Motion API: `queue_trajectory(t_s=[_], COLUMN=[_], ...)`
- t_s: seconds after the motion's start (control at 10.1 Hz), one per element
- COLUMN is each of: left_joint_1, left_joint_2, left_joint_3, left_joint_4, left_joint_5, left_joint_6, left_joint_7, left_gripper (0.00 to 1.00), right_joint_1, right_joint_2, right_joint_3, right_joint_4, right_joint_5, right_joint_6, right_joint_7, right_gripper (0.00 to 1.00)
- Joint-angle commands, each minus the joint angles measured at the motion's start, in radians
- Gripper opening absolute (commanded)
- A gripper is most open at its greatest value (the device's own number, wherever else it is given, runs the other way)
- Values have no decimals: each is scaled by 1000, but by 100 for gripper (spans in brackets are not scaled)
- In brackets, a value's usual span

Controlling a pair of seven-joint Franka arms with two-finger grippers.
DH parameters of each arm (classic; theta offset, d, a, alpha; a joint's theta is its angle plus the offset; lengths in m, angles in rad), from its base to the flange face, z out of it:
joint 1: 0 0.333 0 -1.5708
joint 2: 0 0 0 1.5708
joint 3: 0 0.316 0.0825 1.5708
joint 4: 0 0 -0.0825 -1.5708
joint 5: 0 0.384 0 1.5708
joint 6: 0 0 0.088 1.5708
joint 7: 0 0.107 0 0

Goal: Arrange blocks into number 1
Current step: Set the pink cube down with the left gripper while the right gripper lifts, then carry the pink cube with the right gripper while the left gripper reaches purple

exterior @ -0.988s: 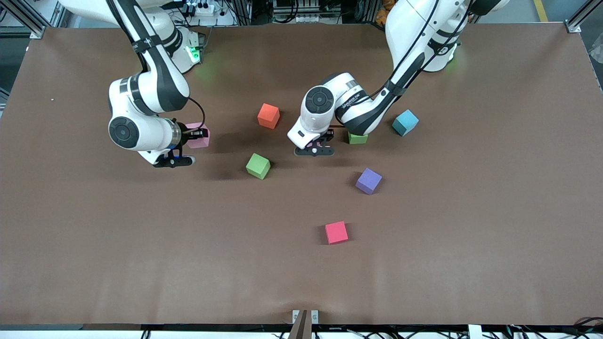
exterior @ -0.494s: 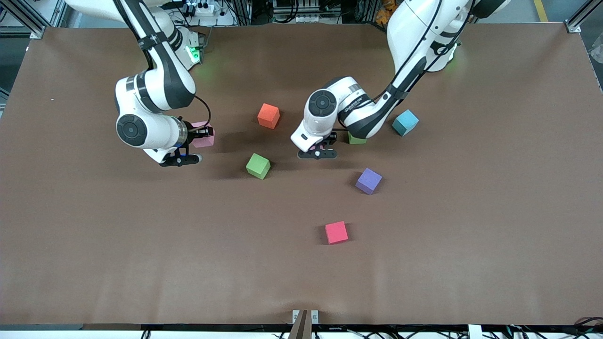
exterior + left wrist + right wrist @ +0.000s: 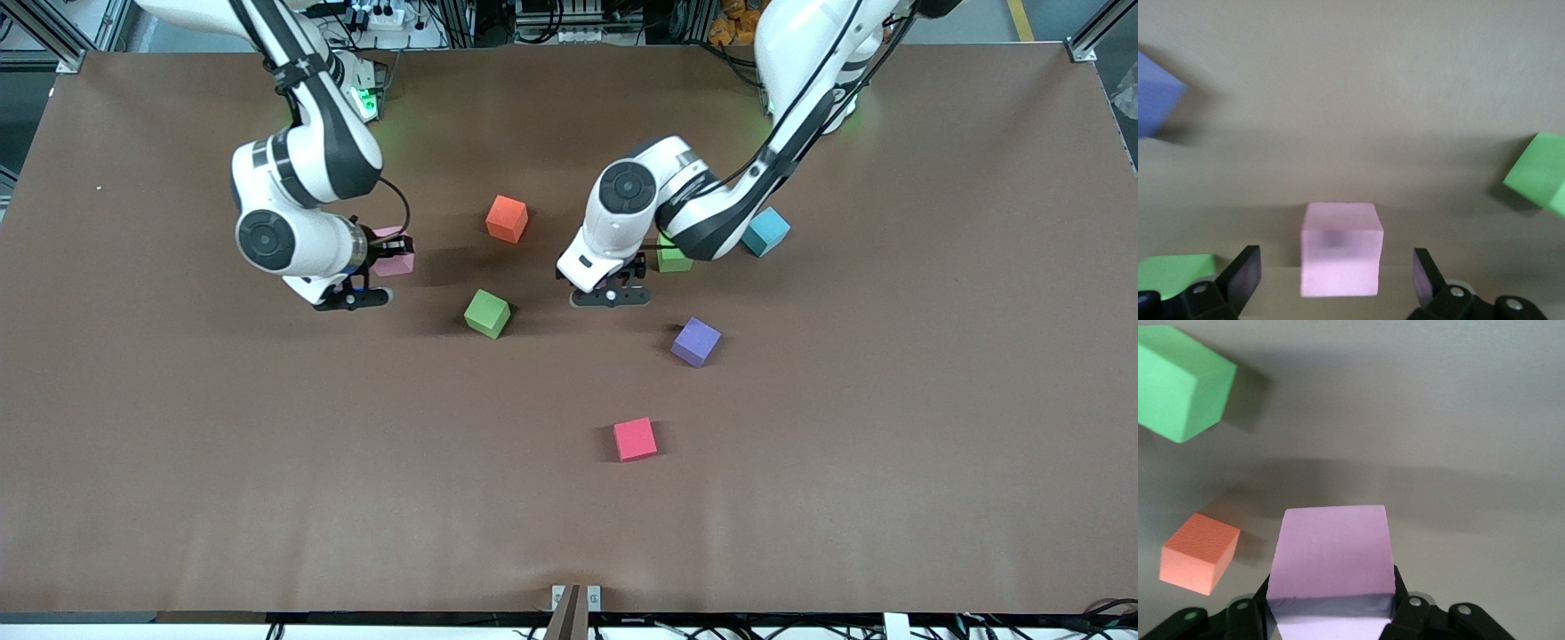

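Note:
The purple block near the bright pink cube is next for my left gripper, which should go there and close on the purple block's opposite sides (image 3: 695, 342) (image 3: 1157, 99).
My right gripper (image 3: 391, 252) is shut on a light pink block (image 3: 395, 259), held well above the table; its wrist view shows the block (image 3: 1331, 560) clamped between both fingers. My left gripper (image 3: 613, 286) stands open over the second pink block (image 3: 1340, 247), which lies on the table between its spread fingers (image 3: 1245, 270) without touching them. That block is hidden under the hand in the front view. One green block (image 3: 487, 313) lies between the two grippers. The other green block (image 3: 672, 258) is beside the left arm's wrist. The purple block (image 3: 695, 341) lies nearer the front camera.
An orange cube (image 3: 507, 219) sits between the arms, close to their bases. A light blue cube (image 3: 765, 230) lies partly under the left arm. A bright pink cube (image 3: 635, 439) lies nearest the front camera, with bare brown table (image 3: 356, 498) around it.
My right gripper has carried its pink block a little toward the left arm's end of the table. My left hand has shifted slightly the same way, still open around its pink block.

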Motion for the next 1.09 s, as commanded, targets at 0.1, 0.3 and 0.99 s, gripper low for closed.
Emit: queue_trajectory(t_s=[0.1,0.3,0.99], left_joint_1=[239,352,412], left_joint_2=[-159,-167,-90], left_joint_3=[-74,-80,-46], left_joint_4=[-31,-31,-71], left_joint_5=[19,19,28], left_joint_6=[-100,-100,-99], left_joint_7=[30,252,704], left_gripper=[100,100,100], right_joint_1=[192,333,537], right_joint_2=[12,76,436], right_joint_3=[-6,-6,1], right_joint_4=[58,124,525], right_joint_5=[11,11,16], right_joint_6=[56,111,115], right_joint_7=[193,356,648], right_gripper=[0,0,0])
